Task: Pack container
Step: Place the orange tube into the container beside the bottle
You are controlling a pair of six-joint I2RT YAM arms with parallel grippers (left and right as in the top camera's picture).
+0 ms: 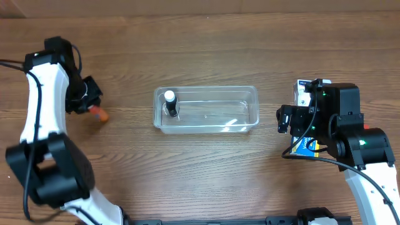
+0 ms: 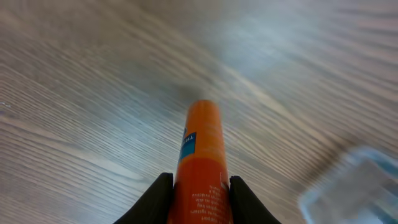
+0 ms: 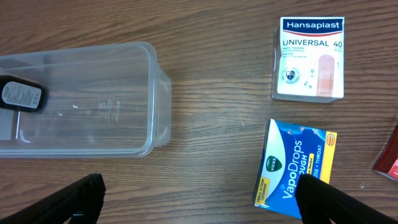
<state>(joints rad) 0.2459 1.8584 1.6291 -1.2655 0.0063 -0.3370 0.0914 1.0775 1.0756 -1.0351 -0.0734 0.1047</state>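
Observation:
Next, I let go of the orange tube with my left gripper inside the clear plastic container (image 1: 169,124), just in front of the dark bottle.
The clear plastic container (image 1: 206,110) sits mid-table with a small dark bottle with a white cap (image 1: 170,104) at its left end; the bottle also shows in the right wrist view (image 3: 22,94) inside the container (image 3: 124,93). My left gripper (image 2: 199,193) is shut on an orange tube (image 2: 202,162), seen in the overhead view (image 1: 99,113) left of the container. My right gripper (image 3: 202,196) is open and empty above the table, right of the container, with one finger over a blue VapoDrops box (image 3: 292,165).
A white Hansaplast box (image 3: 310,57) lies beyond the VapoDrops box, at the right of the table (image 1: 304,87). A red item (image 3: 388,155) shows at the right edge of the right wrist view. The container's corner (image 2: 354,186) appears blurred in the left wrist view.

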